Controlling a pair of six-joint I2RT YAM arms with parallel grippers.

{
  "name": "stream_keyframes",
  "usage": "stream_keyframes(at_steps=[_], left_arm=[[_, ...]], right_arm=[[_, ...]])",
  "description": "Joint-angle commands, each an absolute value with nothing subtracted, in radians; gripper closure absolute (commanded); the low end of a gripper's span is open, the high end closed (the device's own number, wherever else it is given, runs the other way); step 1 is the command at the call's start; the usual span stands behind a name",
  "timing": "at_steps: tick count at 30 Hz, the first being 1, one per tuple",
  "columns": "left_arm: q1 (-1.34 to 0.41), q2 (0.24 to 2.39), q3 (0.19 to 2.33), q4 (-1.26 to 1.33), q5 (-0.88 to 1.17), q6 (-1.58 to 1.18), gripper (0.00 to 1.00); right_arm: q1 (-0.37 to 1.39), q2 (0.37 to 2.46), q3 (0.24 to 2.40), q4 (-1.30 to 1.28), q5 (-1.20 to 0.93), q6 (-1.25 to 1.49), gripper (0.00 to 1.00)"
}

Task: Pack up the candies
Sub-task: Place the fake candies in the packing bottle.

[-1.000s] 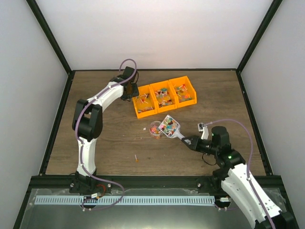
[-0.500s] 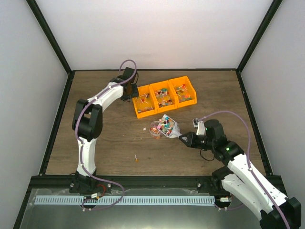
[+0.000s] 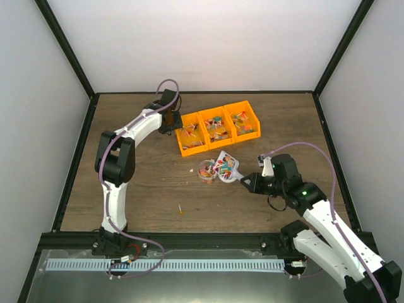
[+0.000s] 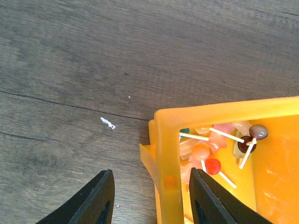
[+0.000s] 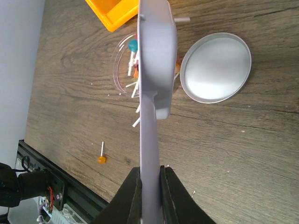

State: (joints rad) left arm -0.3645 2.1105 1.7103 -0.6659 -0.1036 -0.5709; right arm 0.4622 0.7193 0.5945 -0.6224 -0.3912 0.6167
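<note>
Next, I release the grey scoop, now tipped over the cup, from my right gripper on the bare wood (image 3: 276,150) between the orange bin and the black side rail.
The candies are small lollipops on white sticks. Many lie in the orange three-part bin (image 3: 218,126), and some show in the left wrist view (image 4: 219,144). Some sit in the small clear cup (image 3: 206,170), which also shows in the right wrist view (image 5: 127,65). My right gripper (image 3: 250,183) is shut on the handle of the grey scoop (image 5: 154,70). The scoop is tipped on its edge over the cup, with candies (image 3: 222,166) still in it. My left gripper (image 4: 152,198) is open, and its jaws straddle the bin's left corner wall (image 4: 167,158) without touching it.
A round white lid (image 5: 215,67) lies flat on the table just right of the cup. One loose orange lollipop (image 3: 180,211) lies on the wood near the front, also in the right wrist view (image 5: 101,158). Black frame rails border the table.
My right gripper has rolled the scoop from flat to on its edge over the cup and shifted slightly. The left arm has moved very slightly left.
</note>
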Motion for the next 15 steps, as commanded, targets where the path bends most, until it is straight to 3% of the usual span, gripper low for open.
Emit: stream_keyframes(at_steps=[1, 15], left_arm=[[-0.360, 2.112, 1.702, -0.650, -0.093, -0.558, 0.54], [-0.354, 2.111, 1.688, -0.640, -0.083, -0.549, 0.53]], right_arm=[[0.471, 0.722, 0.630, -0.646, -0.381, 0.609, 0.99], [0.471, 0.781, 0.729, -0.726, -0.356, 0.553, 0.99]])
